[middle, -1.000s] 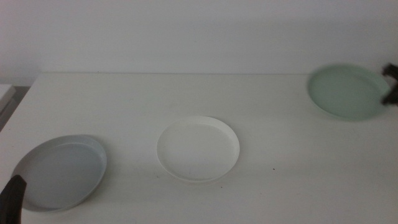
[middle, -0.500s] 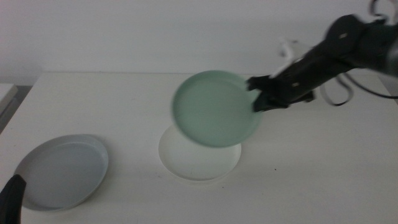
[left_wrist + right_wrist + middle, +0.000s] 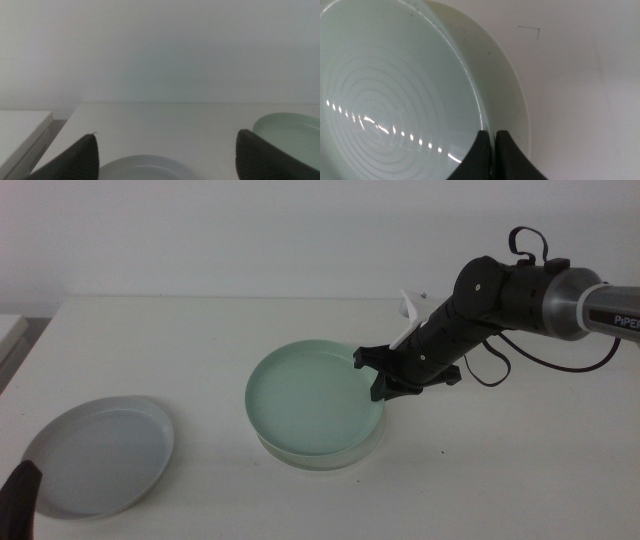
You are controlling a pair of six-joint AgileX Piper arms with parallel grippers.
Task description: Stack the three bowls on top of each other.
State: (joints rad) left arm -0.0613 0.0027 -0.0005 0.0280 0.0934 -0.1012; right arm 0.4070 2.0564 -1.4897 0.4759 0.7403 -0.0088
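Observation:
The light grey-blue bowl has a side farthest from the mint green bowl. There, I should close my left gripper on the outer rim (image 3: 27, 449) of the light grey-blue bowl.
The pale mint green bowl (image 3: 310, 395) lies over the white bowl (image 3: 322, 461) at the table's middle, slightly off-centre. I cannot tell if it rests fully in it. My right gripper (image 3: 378, 380) is shut on the mint bowl's right rim. In the right wrist view the jaws (image 3: 493, 134) pinch the mint bowl's (image 3: 395, 90) edge, with the white bowl (image 3: 507, 85) under it. The light grey-blue bowl (image 3: 100, 455) sits at the front left. My left gripper (image 3: 22, 498) waits open beside it, its jaws (image 3: 167, 160) wide apart above that bowl (image 3: 145, 171).
A white tab-like piece is fixed to the right arm. A pale block (image 3: 10, 330) lies off the table's left edge. A small dark mark (image 3: 440, 451) is on the table right of the stack.
My right gripper has carried the mint bowl from the far right, across and down onto the white bowl. The left gripper and grey-blue bowl have not moved.

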